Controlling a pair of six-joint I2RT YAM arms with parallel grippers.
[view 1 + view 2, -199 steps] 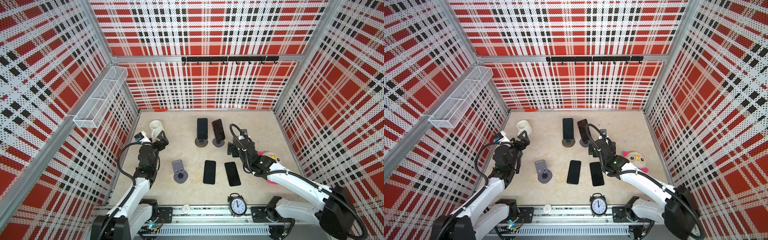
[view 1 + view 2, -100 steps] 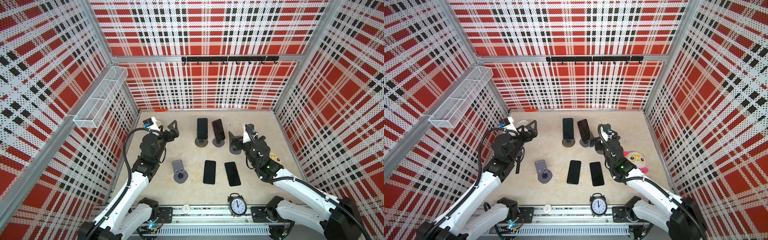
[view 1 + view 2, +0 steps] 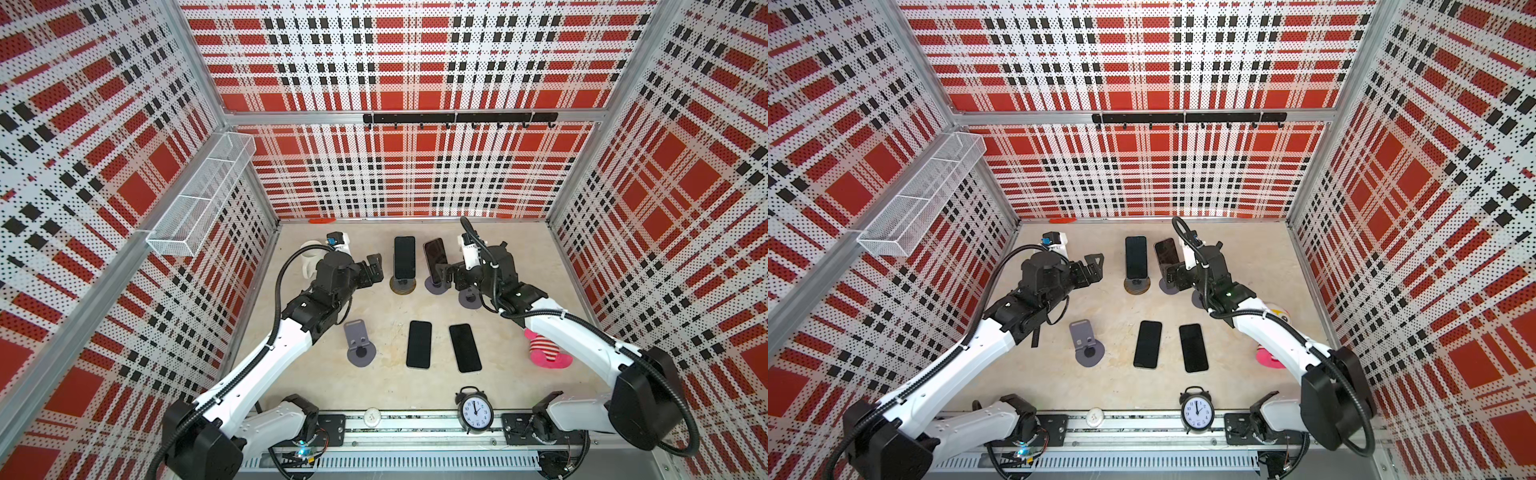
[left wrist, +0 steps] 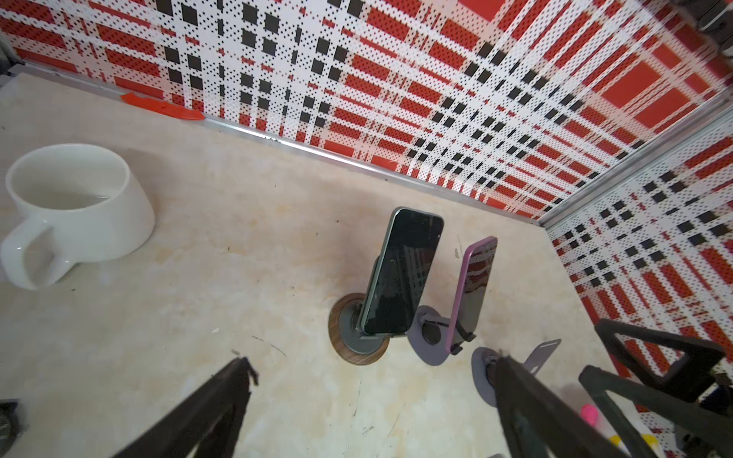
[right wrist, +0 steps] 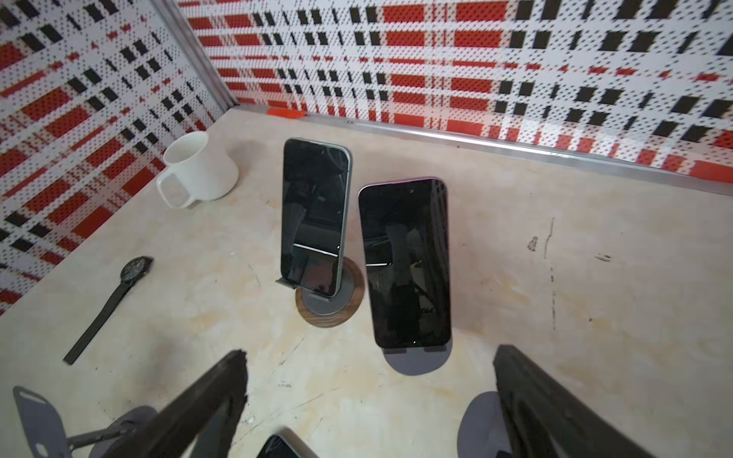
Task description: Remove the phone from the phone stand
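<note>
I will next close my right gripper on the upper half of the purple-edged phone (image 3: 434, 251) (image 5: 404, 229), with its fingers on both long sides of the phone.
Two phones stand on stands at the back of the table. A dark phone (image 3: 404, 257) (image 4: 404, 273) (image 5: 313, 214) rests on a wood-rimmed stand (image 3: 402, 286). A purple-edged phone (image 3: 435, 259) (image 4: 476, 285) (image 5: 408, 261) rests on a grey stand (image 3: 436, 287). My left gripper (image 3: 374, 270) (image 4: 371, 363) hovers open just left of the dark phone, touching nothing. My right gripper (image 3: 451, 276) (image 5: 369, 355) is open just right of the purple-edged phone, with nothing between its fingers.
Two empty grey stands (image 3: 359, 343) (image 3: 469, 299) and two flat phones (image 3: 418, 344) (image 3: 464, 348) sit nearer the front. A white mug (image 3: 309, 259) stands at the back left and a watch (image 5: 107, 305) lies near it. Alarm clock (image 3: 473, 411) and a pink toy (image 3: 544, 349) are at the front right.
The left gripper has moved from beside the mug rightward to the dark phone. The right gripper has shifted left, closer to the purple-edged phone. Both stayed open.
</note>
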